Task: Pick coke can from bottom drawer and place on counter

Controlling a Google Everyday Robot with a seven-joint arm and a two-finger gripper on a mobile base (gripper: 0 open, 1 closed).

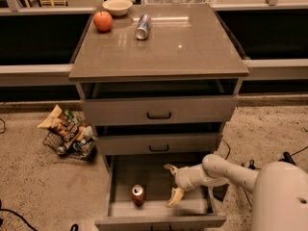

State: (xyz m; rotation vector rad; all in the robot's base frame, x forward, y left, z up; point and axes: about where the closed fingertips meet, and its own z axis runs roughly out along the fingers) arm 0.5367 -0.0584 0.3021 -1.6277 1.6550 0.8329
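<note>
Next, I close my gripper around the red body (138, 197) of the coke can standing in the open bottom drawer.
The coke can (138, 195), red with a silver top, stands upright inside the open bottom drawer (159, 211), near its front left. My gripper (172, 185) hangs over the drawer's right half, to the right of the can and apart from it. Its two yellowish fingers (175, 197) are spread wide and hold nothing. The white arm reaches in from the lower right. The counter (192, 47) is the glossy grey-brown top of the cabinet, above the three drawers.
On the counter's far left are a red apple (103, 21), a white bowl (117, 6) and a silver-blue can (142, 27) lying on its side. The two upper drawers (159, 110) are pulled out a little. A wire basket of snack bags (67, 134) sits on the floor to the left.
</note>
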